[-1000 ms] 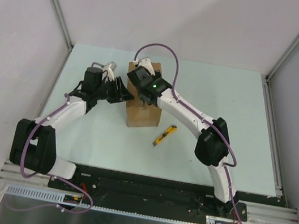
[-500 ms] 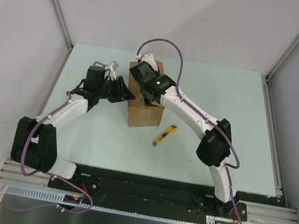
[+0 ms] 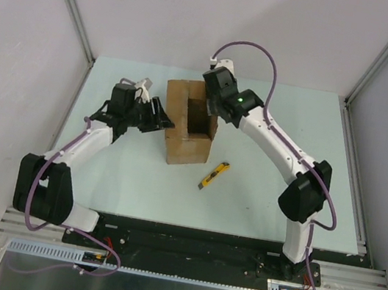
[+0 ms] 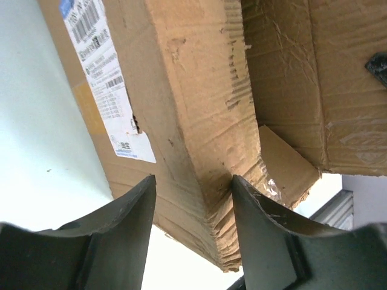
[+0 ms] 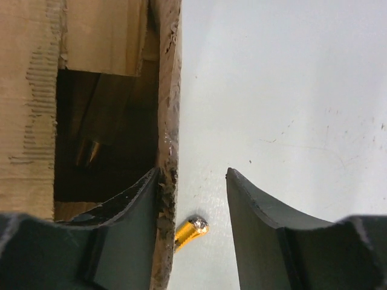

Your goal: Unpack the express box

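The flap is standing loose beside the opening of the box, so my right gripper should pinch the flap's top edge (image 5: pixel 170 124) and hold it steady while my left gripper reaches inside.
The express box (image 3: pixel 187 151), a brown carton, stands open at the table's middle, and its dark inside shows. My left gripper (image 3: pixel 160 118) is open against the box's left side. In the left wrist view its jaws (image 4: pixel 193 193) frame the crumpled edge of a flap (image 4: pixel 199 90) next to the white label (image 4: pixel 103 78). My right gripper (image 3: pixel 213 112) is open over the box's far right wall. In the right wrist view its jaws (image 5: pixel 193 181) straddle that wall (image 5: pixel 168 90), one finger inside and one outside. A small shiny item (image 5: pixel 89 151) lies inside the box.
A yellow utility knife (image 3: pixel 213 176) lies on the pale green table (image 3: pixel 259 159) just right of the box's front. Its end shows between my right fingers (image 5: pixel 192 229). Metal frame posts and white walls close in the table at the left, right and back.
My right arm has swung from over the box's middle to its far right wall, and the box's inside now shows. My left gripper has stayed at the left side.
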Robot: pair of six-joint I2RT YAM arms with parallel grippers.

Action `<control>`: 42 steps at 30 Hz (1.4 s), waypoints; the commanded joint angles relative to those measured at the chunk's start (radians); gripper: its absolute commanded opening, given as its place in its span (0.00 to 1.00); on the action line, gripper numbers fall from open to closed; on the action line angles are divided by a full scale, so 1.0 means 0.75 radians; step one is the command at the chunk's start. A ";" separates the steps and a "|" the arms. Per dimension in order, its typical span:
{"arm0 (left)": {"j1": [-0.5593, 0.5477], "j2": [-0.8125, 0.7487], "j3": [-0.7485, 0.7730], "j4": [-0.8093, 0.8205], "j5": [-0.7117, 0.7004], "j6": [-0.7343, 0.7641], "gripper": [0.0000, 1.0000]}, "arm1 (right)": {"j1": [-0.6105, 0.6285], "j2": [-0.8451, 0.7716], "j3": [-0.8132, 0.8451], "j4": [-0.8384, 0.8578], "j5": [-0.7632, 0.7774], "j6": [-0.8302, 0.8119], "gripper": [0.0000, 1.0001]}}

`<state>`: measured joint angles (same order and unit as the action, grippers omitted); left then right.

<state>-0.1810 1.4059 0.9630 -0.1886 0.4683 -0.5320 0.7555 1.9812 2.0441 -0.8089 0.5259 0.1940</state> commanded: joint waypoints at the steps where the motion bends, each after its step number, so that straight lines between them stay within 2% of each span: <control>1: 0.012 -0.081 0.080 -0.123 -0.115 0.079 0.61 | -0.077 -0.162 -0.178 0.090 -0.151 0.038 0.54; 2: 0.010 -0.099 0.092 -0.121 -0.123 0.096 0.61 | -0.085 -0.179 -0.209 0.125 -0.185 0.042 0.57; 9: 0.010 -0.118 0.154 -0.123 -0.174 0.145 0.63 | -0.140 -0.293 -0.410 0.240 -0.253 0.107 0.58; 10: 0.010 -0.116 0.162 -0.123 -0.164 0.143 0.63 | -0.154 -0.308 -0.435 0.262 -0.276 0.134 0.57; 13: 0.006 -0.109 0.176 -0.121 -0.152 0.128 0.63 | -0.201 -0.375 -0.571 0.377 -0.430 0.201 0.46; 15: -0.004 -0.103 0.184 -0.117 -0.154 0.128 0.63 | -0.228 -0.418 -0.675 0.491 -0.513 0.242 0.44; 20: -0.012 -0.087 0.195 -0.080 -0.154 0.096 0.65 | -0.302 -0.476 -0.756 0.641 -0.789 0.344 0.34; 25: -0.016 -0.095 0.154 -0.047 -0.234 0.002 0.66 | -0.349 -0.476 -0.815 0.743 -1.020 0.428 0.29; 31: -0.043 -0.028 0.131 -0.002 -0.242 -0.017 0.66 | -0.388 -0.451 -0.913 0.868 -1.157 0.498 0.29; 36: -0.057 0.017 0.129 0.004 -0.254 -0.013 0.66 | -0.398 -0.476 -1.085 1.066 -1.247 0.531 0.32; 39: -0.063 0.040 0.133 0.002 -0.260 -0.023 0.66 | -0.404 -0.488 -1.108 1.105 -1.239 0.537 0.40; 40: -0.063 0.050 0.131 0.002 -0.264 -0.035 0.65 | -0.404 -0.508 -1.110 1.101 -1.205 0.537 0.52; 42: -0.063 0.060 0.129 0.004 -0.264 -0.039 0.65 | -0.404 -0.541 -1.110 1.089 -1.151 0.515 0.64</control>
<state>-0.2207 1.4403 1.0599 -0.2184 0.2882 -0.5327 0.4515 1.6444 1.2167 -0.0559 -0.3653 0.5865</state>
